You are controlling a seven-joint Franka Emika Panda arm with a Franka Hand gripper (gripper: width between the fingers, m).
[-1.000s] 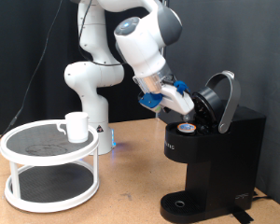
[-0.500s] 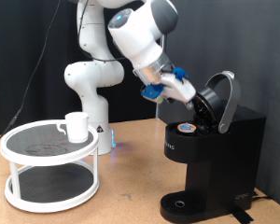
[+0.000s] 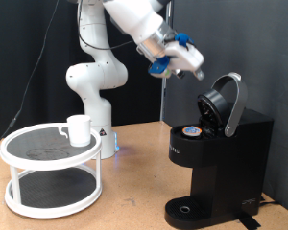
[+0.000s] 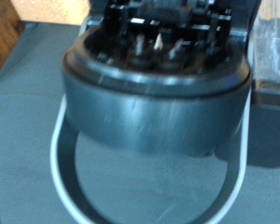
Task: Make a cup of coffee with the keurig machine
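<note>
Next, the gripper will close with nothing between its fingers, then push the lid's gray handle (image 3: 233,76) on the keurig machine from behind to swing the open lid down.
The black keurig machine (image 3: 221,153) stands at the exterior view's right with its rounded lid (image 3: 227,102) hinged open. A small pod with a blue top (image 3: 191,131) sits in the open chamber. My gripper (image 3: 194,63) hangs in the air above and to the left of the lid, holding nothing that I can see. The wrist view is filled by the open lid's underside (image 4: 154,84), close and blurred, and my fingers do not show there. The white cup (image 3: 79,129) stands on the top shelf of a round white stand (image 3: 50,158) at the left, far from the gripper.
The robot's white base (image 3: 91,91) stands behind the stand. The machine's round drip base (image 3: 187,209) has nothing on it. Bare wooden table (image 3: 134,192) lies between the stand and the machine. A black curtain hangs behind.
My gripper has risen up and away from the pod chamber, from beside the open lid to well above it. The pod stays in the chamber. The cup has not moved.
</note>
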